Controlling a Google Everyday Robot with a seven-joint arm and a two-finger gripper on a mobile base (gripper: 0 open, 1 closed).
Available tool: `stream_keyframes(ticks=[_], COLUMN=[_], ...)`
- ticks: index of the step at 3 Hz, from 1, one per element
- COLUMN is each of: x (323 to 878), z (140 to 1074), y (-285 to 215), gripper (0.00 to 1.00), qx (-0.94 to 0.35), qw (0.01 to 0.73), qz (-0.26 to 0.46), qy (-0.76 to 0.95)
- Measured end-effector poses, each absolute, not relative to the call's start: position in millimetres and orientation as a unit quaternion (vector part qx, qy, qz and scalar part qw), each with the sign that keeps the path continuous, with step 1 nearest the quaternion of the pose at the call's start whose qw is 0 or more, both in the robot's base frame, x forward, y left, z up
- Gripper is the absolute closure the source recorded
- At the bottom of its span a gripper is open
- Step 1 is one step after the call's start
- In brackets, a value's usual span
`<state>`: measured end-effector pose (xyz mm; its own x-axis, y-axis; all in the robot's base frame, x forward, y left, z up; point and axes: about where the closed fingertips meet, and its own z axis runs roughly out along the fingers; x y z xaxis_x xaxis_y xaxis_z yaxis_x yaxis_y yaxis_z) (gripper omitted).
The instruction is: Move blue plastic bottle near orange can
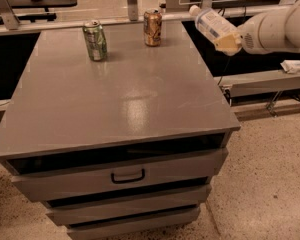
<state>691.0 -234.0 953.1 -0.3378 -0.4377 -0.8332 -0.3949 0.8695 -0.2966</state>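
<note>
I should release the blue plastic bottle, now hanging tilted off the cabinet's side, between the orange can and the cabinet's edge [171, 35] nearest my arm.
The orange can [152, 28] stands upright at the far edge of the grey cabinet top [115, 94]. My gripper [228, 42] is at the upper right, past the cabinet's right edge, shut on the blue plastic bottle [211, 24]. The bottle is held tilted in the air, white cap pointing up and left toward the can. It hangs to the right of the can, off the cabinet's right side. The white arm reaches in from the right edge.
A green drink can [95, 40] stands upright at the far left of the top. The cabinet has drawers [127, 175] in front. A metal rail and posts [132, 1] run behind the top. A low shelf [270, 79] lies to the right.
</note>
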Motion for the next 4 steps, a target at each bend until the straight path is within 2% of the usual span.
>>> stream_keyframes(ticks=[1,2,4], x=[741.7,807.7,850.1], z=[938.4,907.0,893.5], y=[-245.7,-227.0,-187.7], gripper=[1.00,1.00,1.00], qx=[-0.232,-0.225,-0.243], qw=[0.508,0.497,0.492], qz=[-0.028,-0.008,0.023], qy=[0.829,0.838,0.836])
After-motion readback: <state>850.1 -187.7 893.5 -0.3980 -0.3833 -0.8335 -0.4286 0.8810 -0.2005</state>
